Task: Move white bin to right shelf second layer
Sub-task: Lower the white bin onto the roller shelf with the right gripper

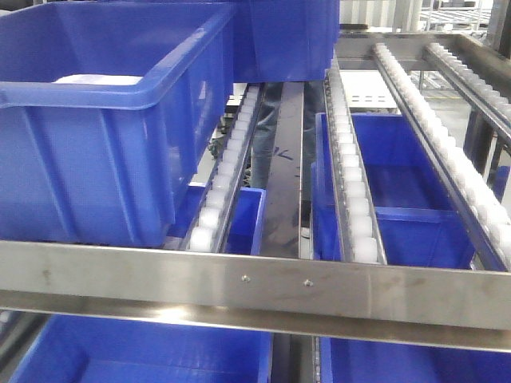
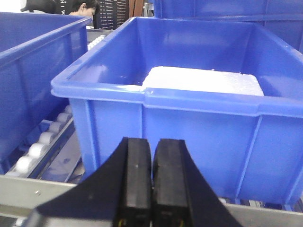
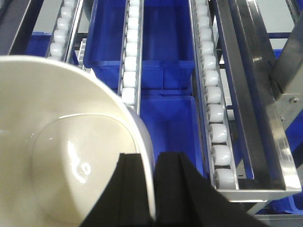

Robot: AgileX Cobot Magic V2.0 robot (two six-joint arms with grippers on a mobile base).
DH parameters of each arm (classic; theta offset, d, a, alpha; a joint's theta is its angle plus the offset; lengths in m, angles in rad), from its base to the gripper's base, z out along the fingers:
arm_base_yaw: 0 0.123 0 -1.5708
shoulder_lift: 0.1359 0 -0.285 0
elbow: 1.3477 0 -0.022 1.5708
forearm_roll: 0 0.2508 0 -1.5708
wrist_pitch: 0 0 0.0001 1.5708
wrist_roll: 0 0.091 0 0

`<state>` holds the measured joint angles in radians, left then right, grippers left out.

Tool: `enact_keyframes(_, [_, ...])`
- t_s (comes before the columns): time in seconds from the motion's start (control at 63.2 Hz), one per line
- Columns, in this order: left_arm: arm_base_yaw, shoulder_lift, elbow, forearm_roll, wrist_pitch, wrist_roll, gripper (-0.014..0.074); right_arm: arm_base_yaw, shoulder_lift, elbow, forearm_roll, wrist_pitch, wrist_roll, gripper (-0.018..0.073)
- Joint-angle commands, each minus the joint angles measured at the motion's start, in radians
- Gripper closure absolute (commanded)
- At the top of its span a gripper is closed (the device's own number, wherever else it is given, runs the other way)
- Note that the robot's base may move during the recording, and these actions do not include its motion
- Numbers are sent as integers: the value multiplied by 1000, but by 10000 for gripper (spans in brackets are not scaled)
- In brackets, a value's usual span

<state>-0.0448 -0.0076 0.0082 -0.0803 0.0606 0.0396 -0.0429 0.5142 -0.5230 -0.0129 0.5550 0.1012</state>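
Note:
My right gripper is to set the white bin down across the white roller tracks (image 1: 453,247) just behind the steel front rail.
In the right wrist view the white bin (image 3: 61,142) fills the lower left, and I look down into its glossy cream inside. My right gripper (image 3: 152,160) is shut on the bin's right rim, one finger inside the wall and one outside. The bin hangs above the right shelf second layer (image 3: 213,104), whose white roller tracks run away from me behind a steel front rail (image 3: 255,194). That level also shows in the front view (image 1: 349,171). My left gripper (image 2: 152,142) is shut on nothing, just in front of a blue crate (image 2: 189,123).
The blue crate before the left gripper holds a white foam slab (image 2: 203,80); another blue crate (image 2: 28,71) stands left of it. More blue crates (image 1: 399,199) sit under the roller tracks. A steel upright (image 3: 289,71) stands at the right. A person (image 2: 83,7) is behind the rack.

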Motion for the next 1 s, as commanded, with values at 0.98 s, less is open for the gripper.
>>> enact_keyframes(0.98, [-7, -15, 27, -5, -83, -5, 512, 92, 637, -103, 197, -470, 5, 504])
